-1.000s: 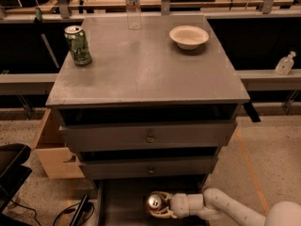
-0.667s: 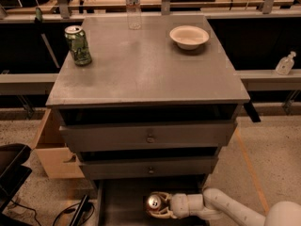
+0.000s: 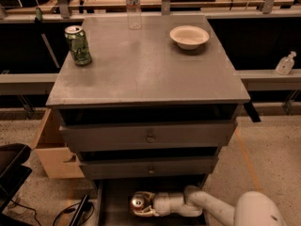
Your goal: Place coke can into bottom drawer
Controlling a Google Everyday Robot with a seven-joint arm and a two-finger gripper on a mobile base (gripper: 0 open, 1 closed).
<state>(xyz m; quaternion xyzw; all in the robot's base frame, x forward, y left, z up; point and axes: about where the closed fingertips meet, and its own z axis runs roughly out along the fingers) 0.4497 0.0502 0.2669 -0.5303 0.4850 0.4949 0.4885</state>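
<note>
I should let go of the coke can inside the open bottom drawer (image 3: 124, 208), toward the side of the drawer near the cardboard box.
The grey three-drawer cabinet fills the middle of the camera view. Its bottom drawer (image 3: 113, 206) is pulled open at the lower edge, with a dark inside. My white arm reaches in from the lower right. My gripper (image 3: 141, 204) is inside the bottom drawer, shut on the coke can (image 3: 138, 201). Only the can's silver top and a little red side show; it stands upright, low in the drawer.
On the cabinet top (image 3: 146, 65) stand a green can (image 3: 78, 45) at the left, a clear plastic bottle (image 3: 133, 6) at the back and a white bowl (image 3: 189, 36) at the right. The two upper drawers (image 3: 149, 138) are shut. A cardboard box (image 3: 51, 149) sits left of the cabinet.
</note>
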